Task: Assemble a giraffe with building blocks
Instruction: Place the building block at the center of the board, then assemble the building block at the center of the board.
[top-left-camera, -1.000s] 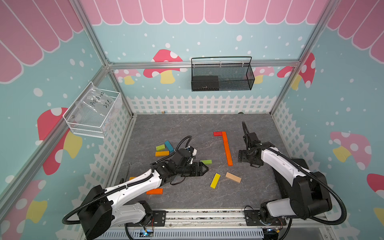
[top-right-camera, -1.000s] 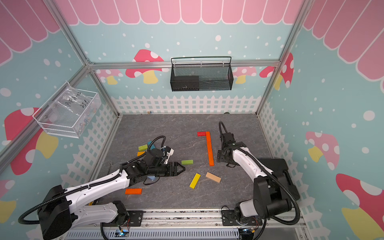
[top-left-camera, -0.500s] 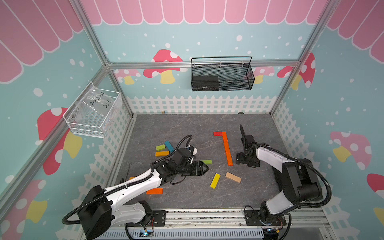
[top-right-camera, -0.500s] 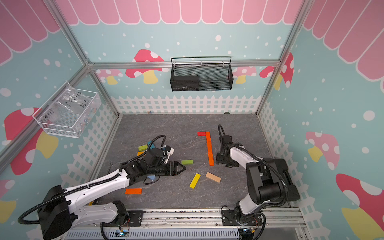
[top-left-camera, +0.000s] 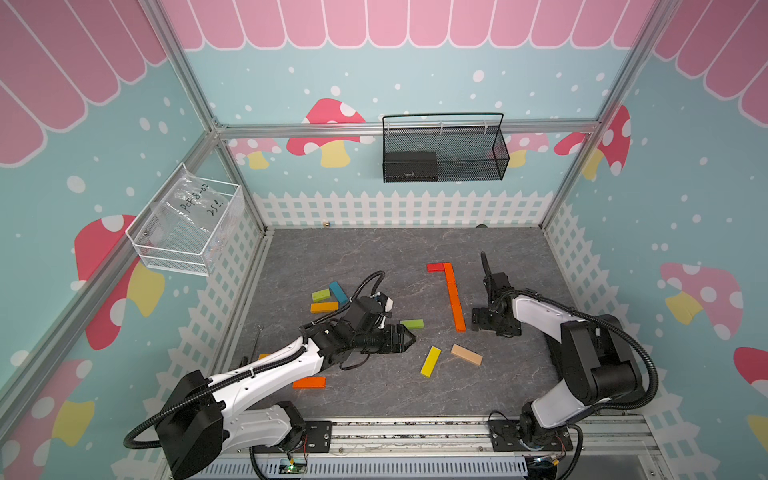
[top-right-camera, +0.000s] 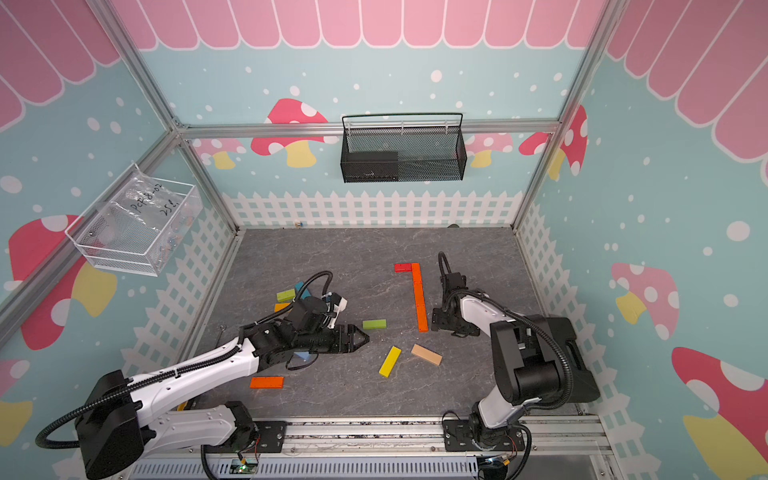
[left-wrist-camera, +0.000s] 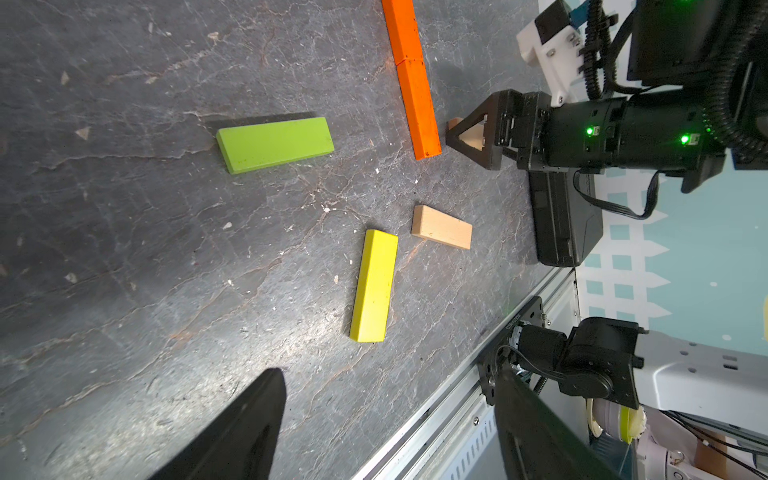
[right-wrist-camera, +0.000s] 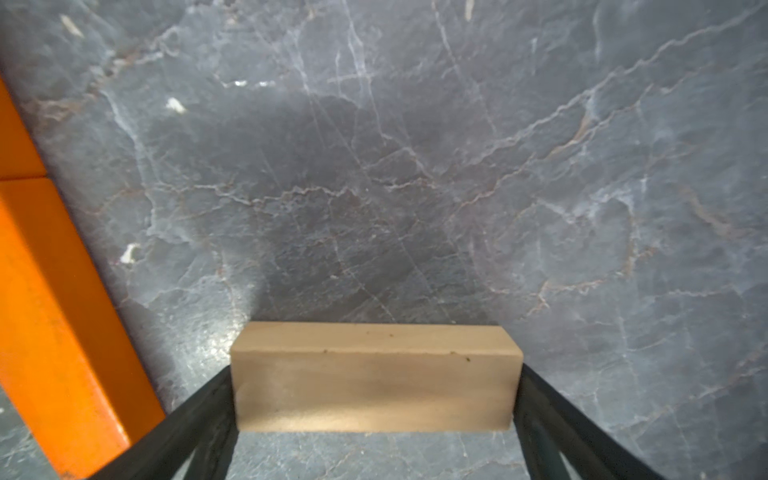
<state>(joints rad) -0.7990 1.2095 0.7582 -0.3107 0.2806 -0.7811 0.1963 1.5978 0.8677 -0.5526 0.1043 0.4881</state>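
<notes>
My right gripper's finger is between the end of the tan block and the orange bars, so next I open, turn and grab the block by its long sides (right-wrist-camera: 376, 337).
The building blocks lie on the grey table. Orange bars (top-left-camera: 453, 297) form a line with a red block (top-left-camera: 434, 267) at its far end. My right gripper (right-wrist-camera: 374, 374) stands at the near end of that line, low over the table, shut on a tan block (right-wrist-camera: 374, 378) by its two ends. The top views hide this block under the gripper (top-left-camera: 494, 326). My left gripper (left-wrist-camera: 386, 382) is open and empty, hovering close to a green block (top-left-camera: 411, 323). A yellow block (top-left-camera: 430, 361) and a second tan block (top-left-camera: 466, 354) lie loose in front.
A lime block (top-left-camera: 321, 295), a blue block (top-left-camera: 338, 291) and an orange one (top-left-camera: 324, 307) sit behind my left arm, and another orange bar (top-left-camera: 308, 382) lies under it. A black box (top-right-camera: 569, 357) stands by the right wall. A metal rail (top-left-camera: 415, 424) runs along the front edge.
My right arm has come down, while its gripper stays by the near end of the orange line. The left arm has hardly moved.
</notes>
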